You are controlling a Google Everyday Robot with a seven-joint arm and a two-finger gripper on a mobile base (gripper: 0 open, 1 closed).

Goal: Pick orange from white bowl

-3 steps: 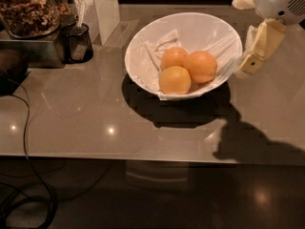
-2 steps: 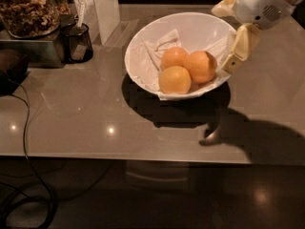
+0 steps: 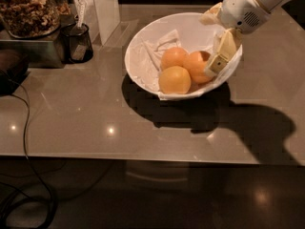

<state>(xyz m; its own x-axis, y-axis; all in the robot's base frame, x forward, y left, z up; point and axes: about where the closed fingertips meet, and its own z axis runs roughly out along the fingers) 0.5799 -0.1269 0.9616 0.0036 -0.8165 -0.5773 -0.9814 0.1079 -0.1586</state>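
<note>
The orange's outer side (image 3: 205,68) faces away from the two paler fruits in the white bowl. My gripper closes on that side next.
The white bowl (image 3: 139,49) stands on the grey counter with three fruits on a white paper liner. The orange (image 3: 196,65), deep reddish-orange, lies at the right of the group. A paler yellow-orange fruit (image 3: 175,80) lies in front and a smaller light-orange fruit (image 3: 172,57) behind. My gripper (image 3: 210,44) comes in from the upper right and hangs over the bowl's right side, open. Its near finger (image 3: 222,51) is just right of the orange and covers its right edge. The far finger (image 3: 211,15) is over the bowl's back rim.
A glass jar of nuts (image 3: 28,8) on a metal base, a black cup (image 3: 79,42) and a white box (image 3: 106,8) stand at the back left. A black cable (image 3: 23,128) runs over the counter's front edge at the left.
My gripper has moved left and down from outside the bowl's right rim to over the bowl, close beside the orange. The fruits have not moved.
</note>
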